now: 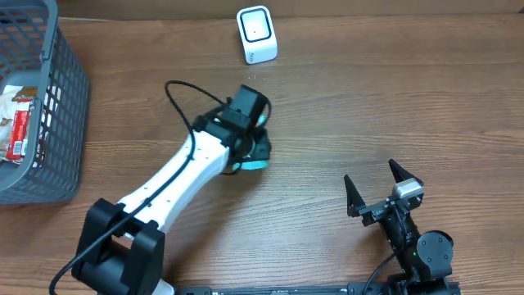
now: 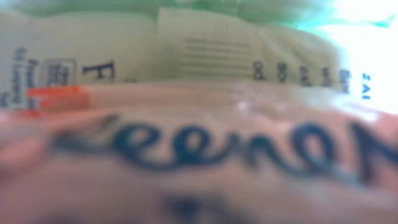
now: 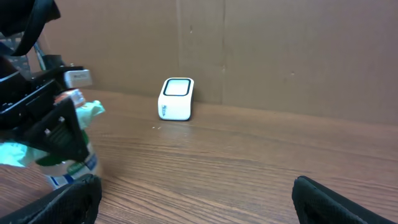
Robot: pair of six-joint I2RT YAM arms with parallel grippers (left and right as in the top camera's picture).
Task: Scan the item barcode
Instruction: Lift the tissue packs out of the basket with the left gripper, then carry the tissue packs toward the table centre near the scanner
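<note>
I need to let go of the item with my left gripper on the bare table (image 1: 342, 165), just past the fingertips of my open right gripper.
The item (image 1: 257, 164) is a soft teal, green and white pack, and my left gripper (image 1: 248, 139) is shut on it just above the table's middle. In the left wrist view the item (image 2: 199, 137) fills the frame, blurred, with dark lettering and a printed label panel; my own fingers are hidden. From the right wrist view the item (image 3: 69, 163) shows under the black left gripper (image 3: 53, 124). The white scanner (image 1: 256, 34) stands at the table's back edge, apart from the item, and appears again as the scanner (image 3: 176, 98). My right gripper (image 1: 383, 190) rests open at the front right, nothing between its fingers (image 3: 323, 199).
A grey mesh basket (image 1: 61, 98) stands at the left edge with snack packs (image 1: 20, 123) inside. A brown cardboard wall (image 3: 280, 50) backs the table behind the scanner. A black cable (image 1: 184, 102) loops off the left arm.
</note>
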